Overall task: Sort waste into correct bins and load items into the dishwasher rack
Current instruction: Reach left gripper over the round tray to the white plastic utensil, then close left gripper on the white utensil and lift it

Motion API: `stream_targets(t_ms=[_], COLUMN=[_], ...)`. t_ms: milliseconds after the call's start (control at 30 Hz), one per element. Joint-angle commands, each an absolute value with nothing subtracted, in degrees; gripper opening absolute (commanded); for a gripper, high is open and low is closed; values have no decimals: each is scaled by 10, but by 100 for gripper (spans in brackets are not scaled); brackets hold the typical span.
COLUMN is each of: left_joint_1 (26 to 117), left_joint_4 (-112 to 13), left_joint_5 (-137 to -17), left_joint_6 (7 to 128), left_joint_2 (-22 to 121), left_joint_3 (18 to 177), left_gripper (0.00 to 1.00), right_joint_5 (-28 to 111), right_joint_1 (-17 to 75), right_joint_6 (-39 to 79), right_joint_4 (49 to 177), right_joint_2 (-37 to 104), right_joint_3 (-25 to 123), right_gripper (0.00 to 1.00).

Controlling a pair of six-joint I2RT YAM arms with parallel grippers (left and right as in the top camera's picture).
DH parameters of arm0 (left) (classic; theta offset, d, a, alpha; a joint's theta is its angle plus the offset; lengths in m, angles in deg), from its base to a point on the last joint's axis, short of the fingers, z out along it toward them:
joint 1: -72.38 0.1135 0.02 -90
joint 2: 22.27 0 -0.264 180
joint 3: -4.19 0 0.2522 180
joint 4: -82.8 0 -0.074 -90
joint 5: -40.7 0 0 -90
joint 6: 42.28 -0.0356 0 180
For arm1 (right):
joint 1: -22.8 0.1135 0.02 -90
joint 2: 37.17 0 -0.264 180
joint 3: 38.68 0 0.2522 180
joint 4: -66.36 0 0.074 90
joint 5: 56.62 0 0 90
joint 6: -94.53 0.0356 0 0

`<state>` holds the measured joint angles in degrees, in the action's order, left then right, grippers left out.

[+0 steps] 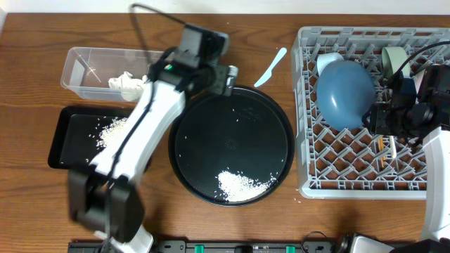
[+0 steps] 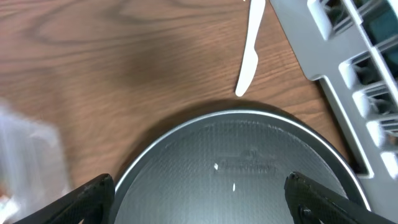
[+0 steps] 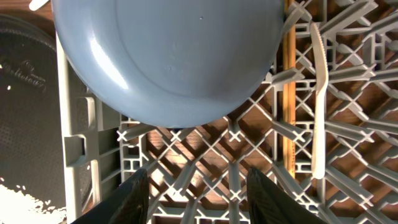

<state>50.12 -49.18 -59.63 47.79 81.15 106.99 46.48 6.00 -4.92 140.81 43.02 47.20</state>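
I should next close my left gripper on the white plastic knife by the blade's end point(image 1: 260, 81) point(image 2: 244, 83), which is close to the round black tray.
The grey dishwasher rack point(image 1: 351, 179) holds a dark-blue bowl point(image 1: 343, 93) on its side, with a white bowl point(image 1: 325, 62) and a mint-green bowl point(image 1: 395, 60) behind it. My right gripper point(image 1: 380, 118) hovers open and empty over the rack floor point(image 3: 205, 143), just below the blue bowl point(image 3: 168, 56). A chopstick point(image 3: 289, 106) and white cutlery point(image 3: 319, 99) lie on the lattice. My left gripper point(image 2: 199, 202) is open and empty above the far rim of the round black tray point(image 2: 236, 168). A white plastic knife point(image 2: 249, 56) lies beyond it. The clear tub point(image 1: 88, 60) holds a napkin point(image 1: 128, 84). The black rectangular tray point(image 1: 67, 144) holds rice point(image 1: 112, 131).
The round black tray point(image 1: 204, 126) holds a pile of rice point(image 1: 239, 184) at its near edge and a few stray grains. The knife point(image 1: 271, 67) lies on the wood between this tray and the rack. The left arm reaches across the rectangular tray.
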Motion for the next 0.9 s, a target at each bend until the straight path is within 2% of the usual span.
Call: stream_targets(t_ms=[0,233,567,867], left_joint_1=[493,464,424,410], left_joint_4=[-495,-547,-657,-699], left_joint_5=[-587,-587,-587,-587], left_joint_6=[448,396,396,396], left_joint_2=[866,948,1028,1093], left_joint_3=[1122,1164,1164,1164], left_gripper=[89,89,89,89], right_joint_5=[474,474,474,474], right_joint_1=[64,64,64,64], right_joint_6=[-33,-32,-32,-32], right_joint_4=[1410,1411,1419,1423], right_joint_2=[426,426,426,426], right_joint_3=[482,482,481,481], right_gripper=[47,45,44,43])
